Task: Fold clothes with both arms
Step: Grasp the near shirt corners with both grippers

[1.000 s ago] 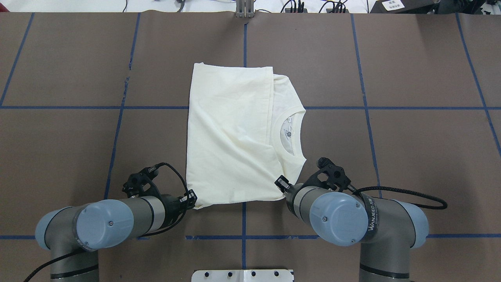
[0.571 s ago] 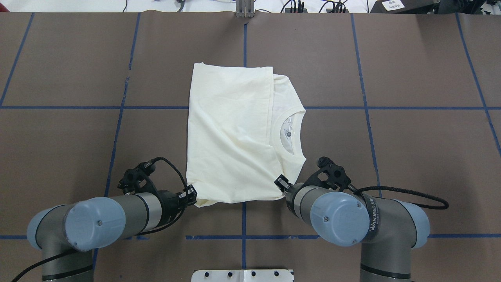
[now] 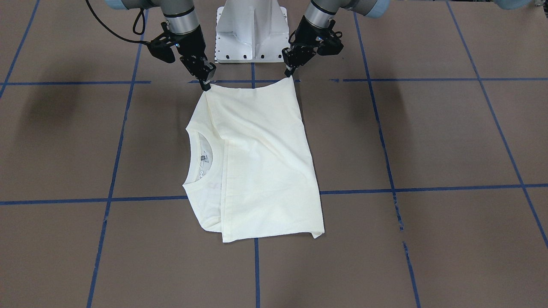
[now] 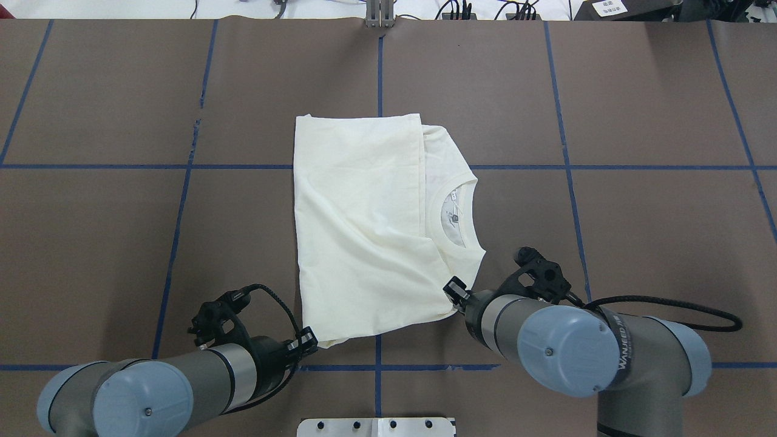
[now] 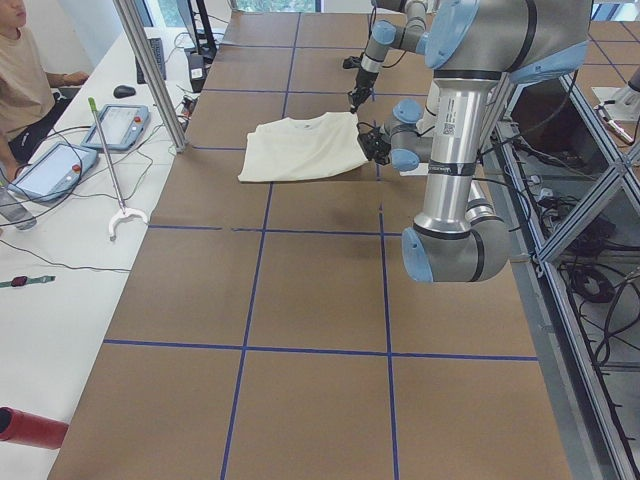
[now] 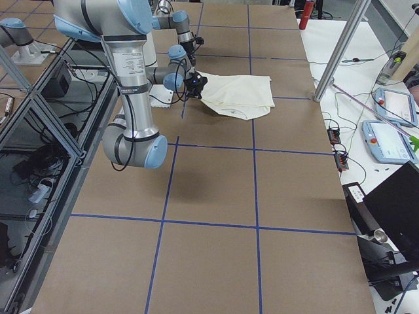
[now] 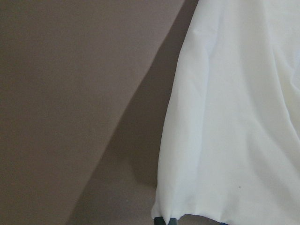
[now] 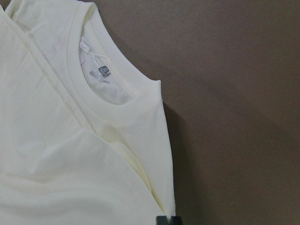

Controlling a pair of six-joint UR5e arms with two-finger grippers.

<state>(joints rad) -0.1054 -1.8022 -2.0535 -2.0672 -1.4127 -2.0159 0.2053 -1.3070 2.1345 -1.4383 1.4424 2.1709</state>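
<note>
The T-shirt's near corner, now held slightly raised, will be let go by my left gripper just inside its far corner [image 3: 311, 212], on the side opposite the collar.
The cream T-shirt [image 4: 358, 224] lies folded at the table's middle, its ribbed collar [image 4: 470, 182] pointing to the overhead view's right. The print is hidden. My left gripper [image 4: 309, 340] is shut on the shirt's near left corner. My right gripper [image 4: 454, 291] is shut on the near right corner, by the shoulder. In the front-facing view the left gripper [image 3: 290, 72] and right gripper [image 3: 206, 83] hold that edge of the shirt [image 3: 265, 167] slightly raised, sagging between them. The wrist views show cloth [image 7: 243, 117] and collar [image 8: 108, 112] just ahead of the fingertips.
Brown table cover with a blue tape grid [image 4: 377, 364]. The white pedestal base [image 3: 250, 25] stands just behind the grippers. A metal post [image 5: 150, 70], tablets and a seated person [image 5: 20, 70] are at the far side table. A red cylinder [image 5: 30, 428] lies there too.
Both grippers have drawn back toward the robot's base, holding the corners. The shirt has slid with them; its far edge sits nearer than before.
</note>
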